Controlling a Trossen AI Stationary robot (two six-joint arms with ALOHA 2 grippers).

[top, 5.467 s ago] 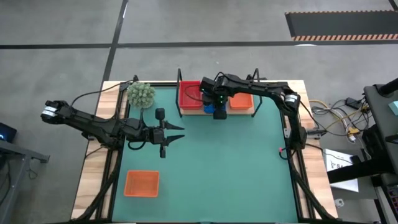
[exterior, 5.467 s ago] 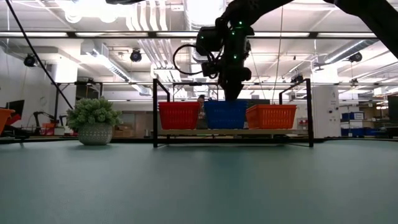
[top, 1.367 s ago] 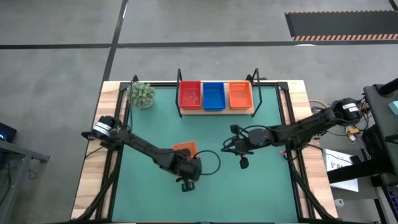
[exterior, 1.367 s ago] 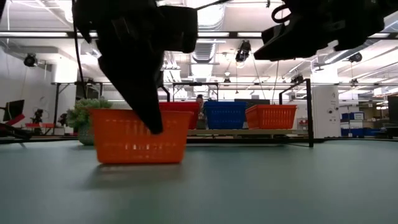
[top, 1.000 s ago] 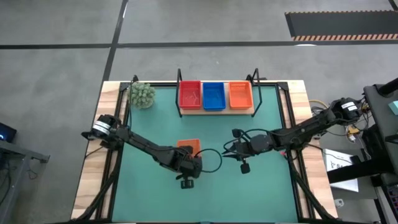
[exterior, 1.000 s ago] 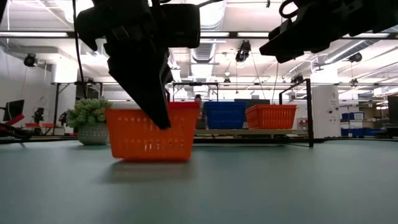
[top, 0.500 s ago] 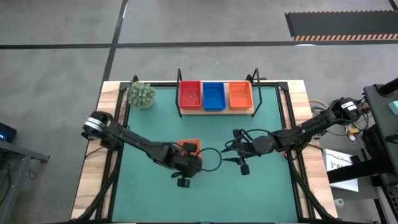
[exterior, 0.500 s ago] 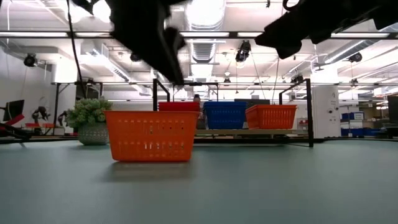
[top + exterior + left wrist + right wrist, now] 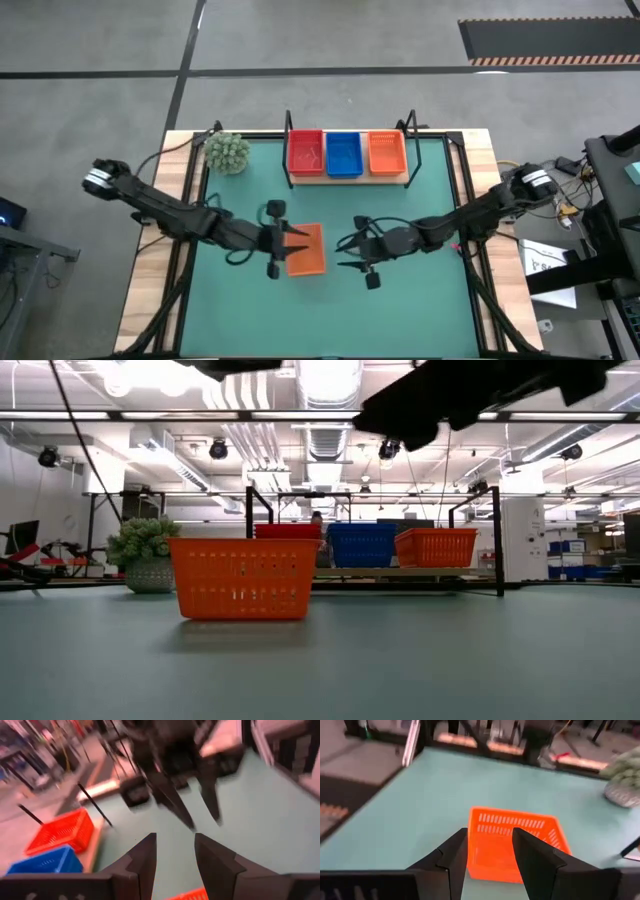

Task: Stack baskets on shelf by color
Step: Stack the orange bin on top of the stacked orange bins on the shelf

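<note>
The robot's right gripper will next take hold of the orange basket on the green mat by the basket's near-side rim (image 9: 308, 274) (image 9: 470, 839), farthest from the shelf.
One orange basket (image 9: 306, 249) rests flat on its bottom on the green mat (image 9: 400, 300), also visible in the low view (image 9: 243, 577). On the shelf (image 9: 347, 177) at the far edge sit a red basket (image 9: 305, 153), a blue basket (image 9: 343, 153) and an orange basket (image 9: 387, 153). My left gripper (image 9: 292, 238) hovers open at the lone basket's left side, fingers pointing right. My right gripper (image 9: 345, 250) hangs open to its right, fingers pointing left at the basket (image 9: 517, 840). Both are above the basket.
A potted plant (image 9: 227, 152) stands at the far left corner of the mat, left of the shelf. Bare green mat stretches along the near side and to the right. Wooden table edges (image 9: 150, 290) flank the mat.
My left gripper has let go of the orange basket, risen and drawn back toward the table's left edge. The basket now rests flat on the mat. My right gripper has moved toward the table's left, closer to the basket.
</note>
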